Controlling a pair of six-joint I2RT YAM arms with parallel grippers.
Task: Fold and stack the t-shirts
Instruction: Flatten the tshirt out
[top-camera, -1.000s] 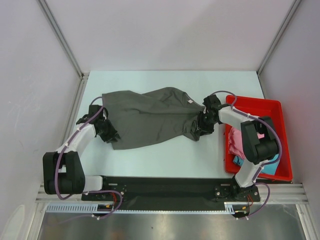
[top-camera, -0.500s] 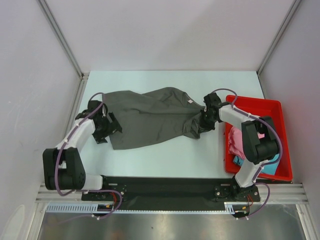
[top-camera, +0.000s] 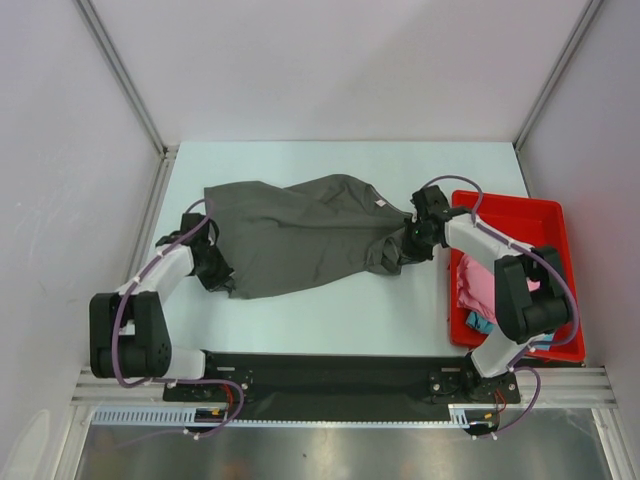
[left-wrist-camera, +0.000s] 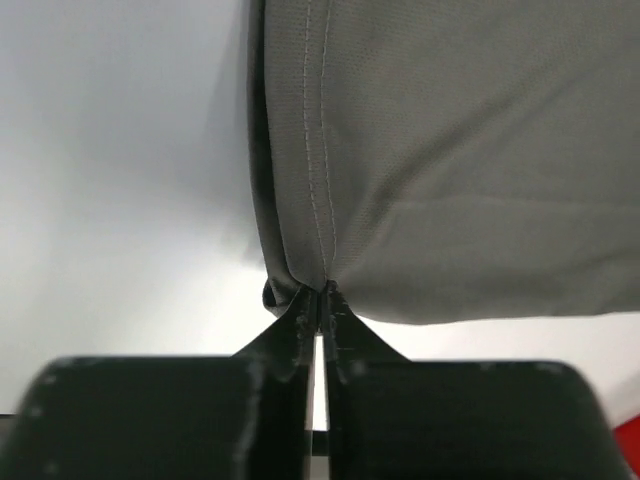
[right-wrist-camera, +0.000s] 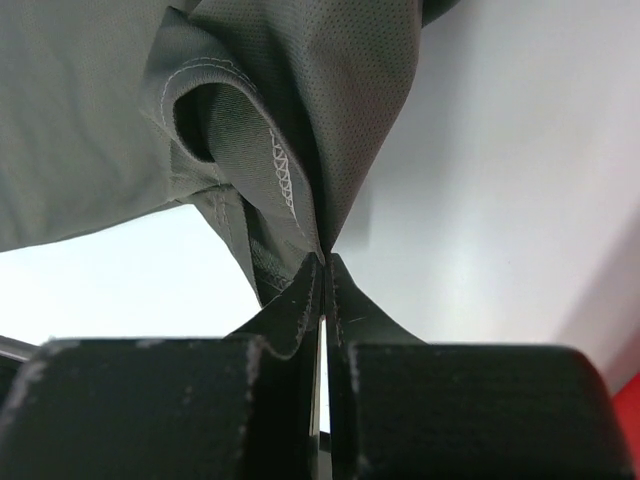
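Observation:
The sleeve opening bunches up beside the right gripper's pinch, so the robot's right gripper will let it go and take the charcoal-grey t-shirt's side edge (top-camera: 400, 229) before stretching the shirt.
A large charcoal-grey t-shirt (top-camera: 300, 232) lies spread across the middle of the white table (top-camera: 330, 320). My left gripper (top-camera: 214, 272) is shut on its hemmed left edge (left-wrist-camera: 318, 215); the jaws pinch the fold at their tips. My right gripper (top-camera: 405, 243) is shut on the bunched right end of the same shirt (right-wrist-camera: 300, 120), near a sleeve opening. A pink t-shirt (top-camera: 470, 285) and a turquoise-blue t-shirt (top-camera: 477, 322) lie crumpled in the red tray (top-camera: 520, 215), partly hidden by my right arm.
The red tray stands at the table's right edge, close behind my right arm. Grey walls and metal frame posts (top-camera: 125, 80) enclose the table on three sides. The black base rail (top-camera: 330, 375) runs along the near edge.
The left gripper opened, moved in on the shirt's left edge and shut on it. The right gripper shut on the shirt's right end and drew slightly toward the tray.

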